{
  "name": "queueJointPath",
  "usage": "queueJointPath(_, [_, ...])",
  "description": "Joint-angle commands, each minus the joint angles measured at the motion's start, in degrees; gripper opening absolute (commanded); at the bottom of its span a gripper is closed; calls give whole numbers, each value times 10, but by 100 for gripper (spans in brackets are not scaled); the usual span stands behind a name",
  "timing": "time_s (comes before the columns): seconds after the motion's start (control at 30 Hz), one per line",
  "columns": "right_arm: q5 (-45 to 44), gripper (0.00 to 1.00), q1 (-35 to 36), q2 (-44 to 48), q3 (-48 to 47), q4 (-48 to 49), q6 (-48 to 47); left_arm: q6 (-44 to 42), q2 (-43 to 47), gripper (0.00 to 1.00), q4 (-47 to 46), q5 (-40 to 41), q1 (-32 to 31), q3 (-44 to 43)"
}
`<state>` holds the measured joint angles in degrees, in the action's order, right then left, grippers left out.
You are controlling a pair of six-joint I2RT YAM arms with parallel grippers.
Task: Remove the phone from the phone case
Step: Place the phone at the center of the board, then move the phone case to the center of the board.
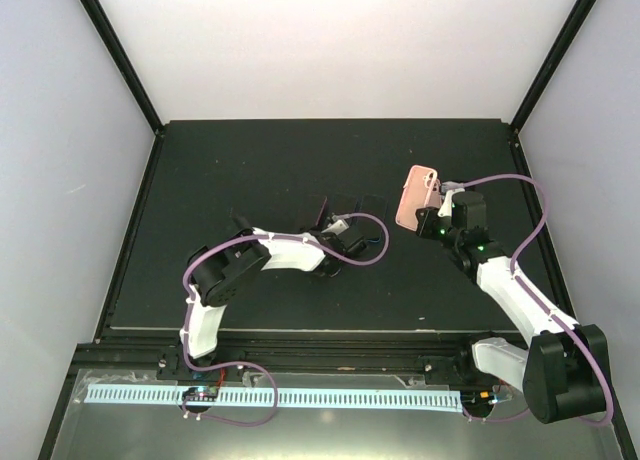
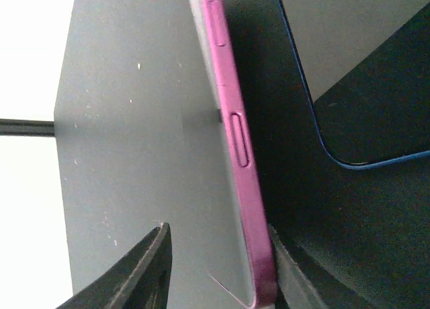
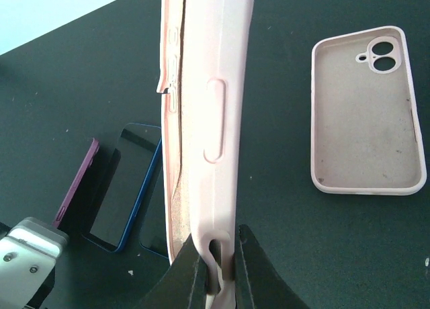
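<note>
My right gripper will let go of the pale pink phone case between the blue-framed phones and the other pink case [image 1: 414, 207] [image 3: 272, 136].
My left gripper [image 1: 333, 223] [image 2: 218, 228] stands mid-table with a magenta phone [image 1: 325, 213] [image 2: 235, 141] upright on its edge between the fingers. The phone's frame rests against the right finger [image 2: 289, 275]. The left finger [image 2: 138, 272] stands apart from the screen, so the jaws are open. My right gripper [image 1: 432, 215] [image 3: 220, 234] is shut on a long side edge of a pale pink phone case [image 1: 417, 195] [image 3: 208, 121] and holds it above the table. The case's inner lining shows and no phone is visible in it. The magenta phone also shows in the right wrist view [image 3: 77, 185].
Two blue-framed phones [image 3: 124, 188] [image 3: 156, 218] lie screen-up beside the magenta one, near my left gripper [image 1: 372, 202] [image 2: 363, 87]. A second pink case [image 3: 366, 114] lies open and empty on the black mat [image 1: 250, 160], to the right in the right wrist view.
</note>
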<state>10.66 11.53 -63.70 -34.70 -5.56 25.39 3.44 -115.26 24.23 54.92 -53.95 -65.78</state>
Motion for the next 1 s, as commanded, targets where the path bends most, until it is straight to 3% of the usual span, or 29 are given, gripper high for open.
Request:
queueJointPath(0.0, [-7,1,-4,-1,-17,17,-13,24,5,45,31,-6,5,-28])
queueJointPath(0.2, [-26,1,-5,-11,-44,-15,-49,67,63,61,44,-56,11,-10])
queueJointPath(0.6, [-63,1,-5,-29,-131,-117,-206,104,246,70,2,-177,11,100])
queueJointPath(0.77, [-25,1,-5,-94,-215,-188,-254,127,360,70,-36,-271,9,169])
queueJointPath(0.97, [13,1,-18,-246,-343,-296,-259,138,503,71,-69,-361,7,240])
